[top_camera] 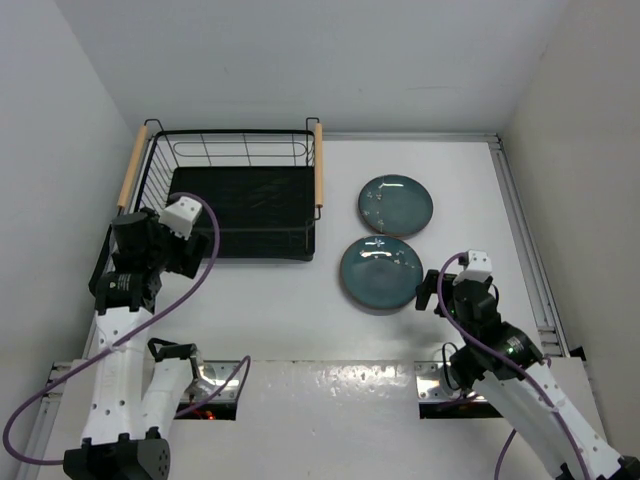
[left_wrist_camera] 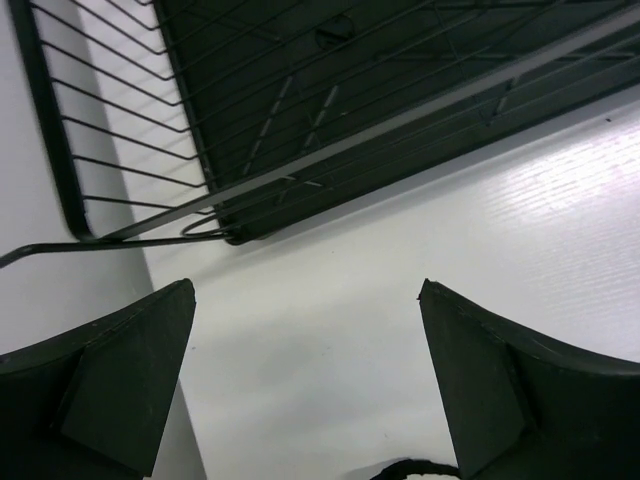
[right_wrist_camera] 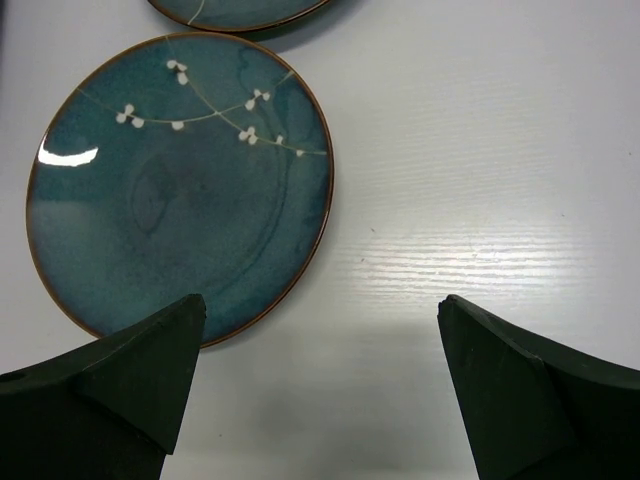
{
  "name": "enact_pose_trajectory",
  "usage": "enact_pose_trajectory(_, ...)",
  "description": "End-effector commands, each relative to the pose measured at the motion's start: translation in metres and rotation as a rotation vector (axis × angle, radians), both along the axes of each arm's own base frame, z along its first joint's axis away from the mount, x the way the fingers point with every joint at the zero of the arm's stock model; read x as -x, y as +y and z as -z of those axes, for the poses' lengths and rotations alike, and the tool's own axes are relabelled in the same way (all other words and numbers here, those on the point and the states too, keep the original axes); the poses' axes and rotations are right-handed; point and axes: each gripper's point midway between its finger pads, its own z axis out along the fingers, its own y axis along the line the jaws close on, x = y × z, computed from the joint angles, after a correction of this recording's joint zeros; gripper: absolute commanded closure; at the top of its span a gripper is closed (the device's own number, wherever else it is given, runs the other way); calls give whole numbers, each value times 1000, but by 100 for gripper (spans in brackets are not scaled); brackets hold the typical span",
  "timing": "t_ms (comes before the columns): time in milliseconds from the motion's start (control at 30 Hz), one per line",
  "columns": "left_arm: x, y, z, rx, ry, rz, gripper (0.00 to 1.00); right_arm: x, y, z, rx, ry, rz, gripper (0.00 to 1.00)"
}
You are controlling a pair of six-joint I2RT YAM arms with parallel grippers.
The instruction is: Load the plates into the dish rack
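The larger plate's rim (top_camera: 421, 275) (right_wrist_camera: 322, 235), on the side that faces the metal rail, should be gripped next by my right gripper.
Two teal-blue plates lie flat on the white table right of the rack: the larger plate (top_camera: 381, 273) nearer me and the smaller plate (top_camera: 396, 205) behind it. The black wire dish rack (top_camera: 235, 200) with wooden handles stands at the far left and holds nothing. My right gripper (top_camera: 432, 291) is open and empty at the larger plate's (right_wrist_camera: 180, 180) right edge, its left fingertip over the rim. The smaller plate's edge (right_wrist_camera: 240, 12) shows at the top. My left gripper (top_camera: 160, 245) is open and empty by the rack's near left corner (left_wrist_camera: 225, 230).
White walls close in on the left, right and back. A metal rail (top_camera: 530, 250) runs along the table's right edge. A purple cable (top_camera: 195, 290) loops from the left arm, and another loops from the right arm (top_camera: 470, 330).
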Motion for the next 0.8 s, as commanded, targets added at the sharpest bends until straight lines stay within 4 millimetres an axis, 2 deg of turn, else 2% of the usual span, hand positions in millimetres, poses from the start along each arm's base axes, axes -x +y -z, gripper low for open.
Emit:
enact_pose_trajectory(0, -5, 9, -39, -22, -105, -61, 0, -2, 4, -12, -38, -28, -7, 0)
enact_pose_trajectory(33, 0, 11, -33, -26, -73, -72, 0, -1, 5, -10, -36, -20, -8, 0)
enact_pose_trajectory(67, 1, 14, -34, -67, -62, -56, 0, -1, 9, -18, -46, -25, -33, 0)
enact_pose_trajectory(133, 3, 11, -34, -112, -48, 9, 0, 0, 11, -18, -44, -2, -37, 0)
enact_pose_trajectory(200, 1, -3, -42, -87, -48, 88, 0, -4, 14, -27, -63, 23, -20, 0)
enact_pose_trajectory(267, -3, -16, -44, -55, -18, 149, 0, -10, 28, -45, -101, 10, -64, 0)
enact_pose_trajectory(300, -8, -22, -61, -32, -52, 170, 0, -17, 41, -55, -90, 49, -119, 0)
enact_pose_trajectory(333, -11, -28, -64, 0, -41, 174, 0, -20, 48, -60, -100, 65, -143, 0)
enact_pose_trajectory(367, -15, -32, -80, 14, -61, 187, 0, -31, 54, -59, -62, 138, -147, 0)
enact_pose_trajectory(400, -22, -36, -76, 30, -19, 194, 0, -39, 62, -82, -80, 121, -174, 0)
enact_pose_trajectory(433, -26, -36, -79, 42, -11, 187, 0, -42, 68, -85, -91, 149, -194, 0)
enact_pose_trajectory(467, -31, -41, -83, 50, -5, 209, 0, -53, 63, -80, -123, 210, -163, 0)
enact_pose_trajectory(500, -37, -43, -98, 58, -33, 212, 0, -70, 66, -96, -158, 199, -152, 0)
enact_pose_trajectory(533, -43, -47, -94, 78, 0, 215, 0, -78, 61, -91, -215, 243, -134, 0)
enact_pose_trajectory(567, -46, -50, -98, 77, -5, 225, 0, -93, 44, -96, -253, 225, -60, 0)
enact_pose_trajectory(600, -48, -52, -107, 88, -22, 227, 0, -99, 37, -86, -273, 253, -22, 1)
enact_pose_trajectory(667, -52, -60, -110, 93, -23, 258, 0, -110, 10, -61, -303, 332, 75, 8)
enact_pose_trajectory(700, -52, -60, -115, 92, -35, 258, 0, -110, 7, -46, -311, 382, 83, 11)
enact_pose_trajectory(767, -55, -67, -117, 96, -42, 285, 0, -112, 16, -37, -356, 411, 20, 18)
